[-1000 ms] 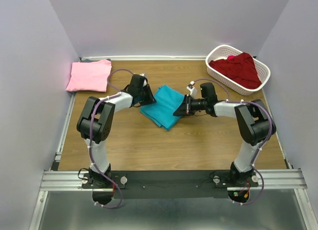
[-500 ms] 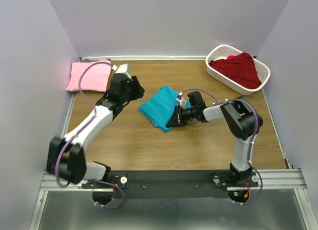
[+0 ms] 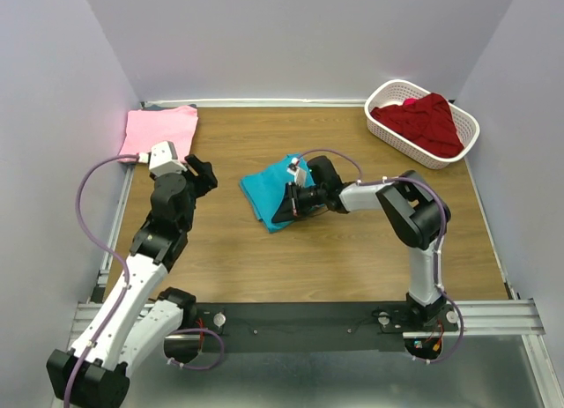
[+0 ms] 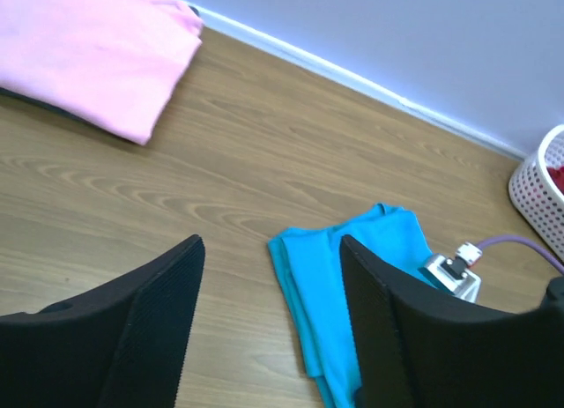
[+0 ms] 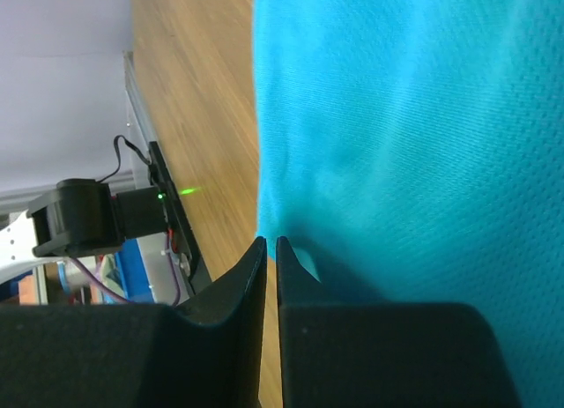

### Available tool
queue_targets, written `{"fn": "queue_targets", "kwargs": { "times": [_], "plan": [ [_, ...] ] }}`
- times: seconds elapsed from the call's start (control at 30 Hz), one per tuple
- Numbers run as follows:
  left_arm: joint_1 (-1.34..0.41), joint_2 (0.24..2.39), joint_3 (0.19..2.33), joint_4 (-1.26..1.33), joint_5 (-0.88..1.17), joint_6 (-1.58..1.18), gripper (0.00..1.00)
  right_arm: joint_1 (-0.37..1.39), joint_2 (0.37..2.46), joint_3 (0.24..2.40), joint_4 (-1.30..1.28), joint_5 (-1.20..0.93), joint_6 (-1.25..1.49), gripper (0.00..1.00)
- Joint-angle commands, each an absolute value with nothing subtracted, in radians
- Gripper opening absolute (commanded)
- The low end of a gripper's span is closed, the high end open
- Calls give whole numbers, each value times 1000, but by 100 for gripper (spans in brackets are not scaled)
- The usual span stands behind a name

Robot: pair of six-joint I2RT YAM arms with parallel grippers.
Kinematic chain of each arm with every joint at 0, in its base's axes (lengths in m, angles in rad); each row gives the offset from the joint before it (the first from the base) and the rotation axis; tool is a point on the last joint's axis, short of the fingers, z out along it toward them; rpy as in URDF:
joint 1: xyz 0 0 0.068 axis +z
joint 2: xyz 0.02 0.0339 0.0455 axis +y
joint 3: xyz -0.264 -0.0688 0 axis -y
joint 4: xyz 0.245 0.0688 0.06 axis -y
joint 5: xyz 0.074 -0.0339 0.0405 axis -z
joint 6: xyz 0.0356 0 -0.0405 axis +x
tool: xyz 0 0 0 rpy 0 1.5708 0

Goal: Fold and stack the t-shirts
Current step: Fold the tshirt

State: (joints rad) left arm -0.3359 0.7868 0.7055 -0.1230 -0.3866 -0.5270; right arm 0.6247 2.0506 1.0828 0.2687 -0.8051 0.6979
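Observation:
My left gripper will next close on the middle of the folded edge point(image 3: 252, 203) point(image 4: 300, 316) of the teal t-shirt, on the side closest to my left gripper.
A folded teal t-shirt point(image 3: 263, 189) point(image 4: 313, 285) lies mid-table. My right gripper point(image 3: 280, 216) point(image 5: 270, 241) lies low over its near-right part, shut to a thin slit at the cloth's edge point(image 5: 397, 117). A bit of teal cloth shows at the top of the slit, with bare wood below it. My left gripper point(image 3: 201, 172) point(image 4: 270, 241) hangs to the left of the teal shirt, apart from it, open and holding nothing. A folded pink t-shirt point(image 3: 159, 130) point(image 4: 88, 51) rests in the far left corner. A dark red t-shirt point(image 3: 423, 122) is heaped in the basket.
A white slotted basket point(image 3: 388, 91) point(image 4: 538, 183) stands at the far right corner. Walls close in on the left, back and right. A metal rail point(image 3: 308, 315) runs along the near edge by the arm bases.
My left arm has drawn back from the teal shirt toward the near left, and its jaws have opened. My right gripper slid left, and the teal shirt shifted left with it.

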Motion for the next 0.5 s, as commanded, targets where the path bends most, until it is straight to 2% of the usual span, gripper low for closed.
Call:
{"fn": "queue_targets", "kwargs": {
  "times": [0.0,0.2,0.47],
  "plan": [
    [-328,706,655,-132,-512,-531,74,620,1994,1098,262,-782,673,16],
    [-327,715,649,-106,-523,-549,78,650,2071,1115,262,-868,652,16],
    [-319,718,649,-107,-514,-546,78,672,2180,1146,239,-827,640,15]
  ]
}}
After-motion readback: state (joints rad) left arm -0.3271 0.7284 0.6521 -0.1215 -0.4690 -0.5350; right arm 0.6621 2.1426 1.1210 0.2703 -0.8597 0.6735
